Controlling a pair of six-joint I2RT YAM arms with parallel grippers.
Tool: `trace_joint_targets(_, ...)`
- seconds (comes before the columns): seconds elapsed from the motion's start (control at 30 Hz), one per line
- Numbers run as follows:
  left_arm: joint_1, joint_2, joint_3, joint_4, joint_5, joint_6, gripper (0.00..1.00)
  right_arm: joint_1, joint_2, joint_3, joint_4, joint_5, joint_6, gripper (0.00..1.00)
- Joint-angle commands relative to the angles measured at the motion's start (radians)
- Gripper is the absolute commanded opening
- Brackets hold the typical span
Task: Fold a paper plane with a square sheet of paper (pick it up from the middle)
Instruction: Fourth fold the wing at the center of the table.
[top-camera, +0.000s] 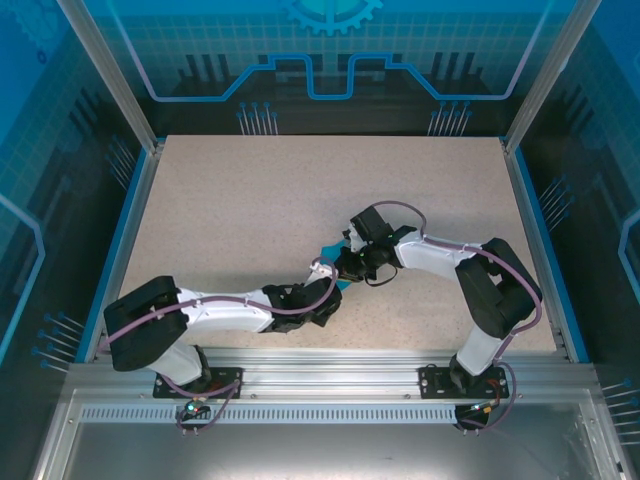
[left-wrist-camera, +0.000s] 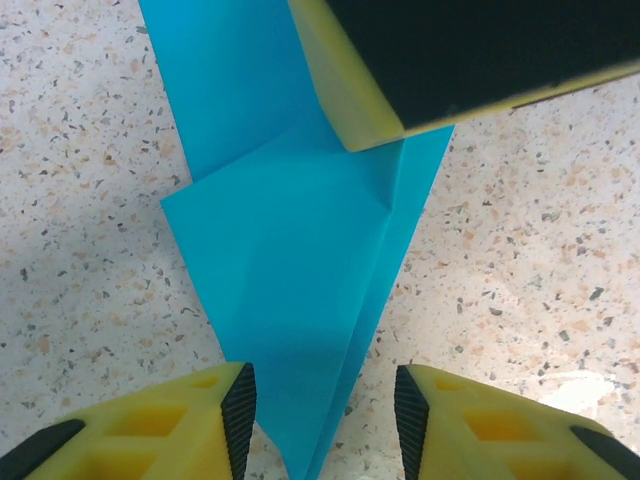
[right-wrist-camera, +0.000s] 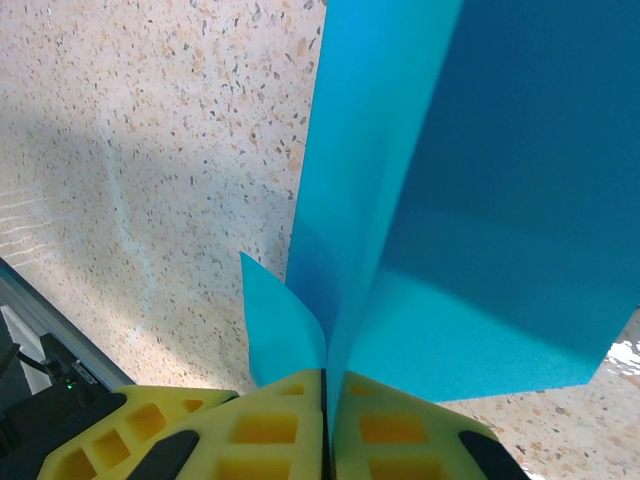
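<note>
Next, I pinch the plane's point with my left gripper, as it lies loose between those fingers, before my right gripper takes the fold nearer the point (left-wrist-camera: 355, 325).
The square sheet of paper is now folded into a teal dart with a sharp point and layered flaps, the paper plane (left-wrist-camera: 300, 260). It lies on the speckled table near the middle (top-camera: 331, 249). My left gripper (left-wrist-camera: 325, 420) is open, and the plane's point lies between its fingers without touching either pad. My right gripper (right-wrist-camera: 325, 400) is shut on the paper plane (right-wrist-camera: 480, 250), pinching an upright fold partway along it. One right finger (left-wrist-camera: 450, 60) shows at the top of the left wrist view, pressed on the paper. From above, the two grippers (top-camera: 322, 268) (top-camera: 352, 263) meet tip to tip.
The beige speckled table (top-camera: 300, 190) stretches bare to the back and both sides. Blue rails (top-camera: 120, 240) edge its left and right. An aluminium frame (top-camera: 330, 360) with the arm bases runs along the near edge.
</note>
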Motion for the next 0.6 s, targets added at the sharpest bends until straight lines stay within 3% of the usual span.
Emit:
trace_joint_targets(0.0, 0.001, 0.032, 0.027, -0.012, -0.042, 0.028, 0.44, -0.003, 0.02, 0.029, -0.028, -0.026, -0.004, 0.08)
trace_joint_targets(0.1, 0.003, 0.052, 0.042, -0.023, -0.067, 0.027, 0.41, -0.003, 0.02, 0.031, -0.027, -0.026, -0.003, 0.08)
trace_joint_targets(0.57, 0.0, 0.052, 0.04, -0.017, -0.079, 0.018, 0.11, -0.003, 0.023, 0.028, -0.034, -0.023, -0.004, 0.12)
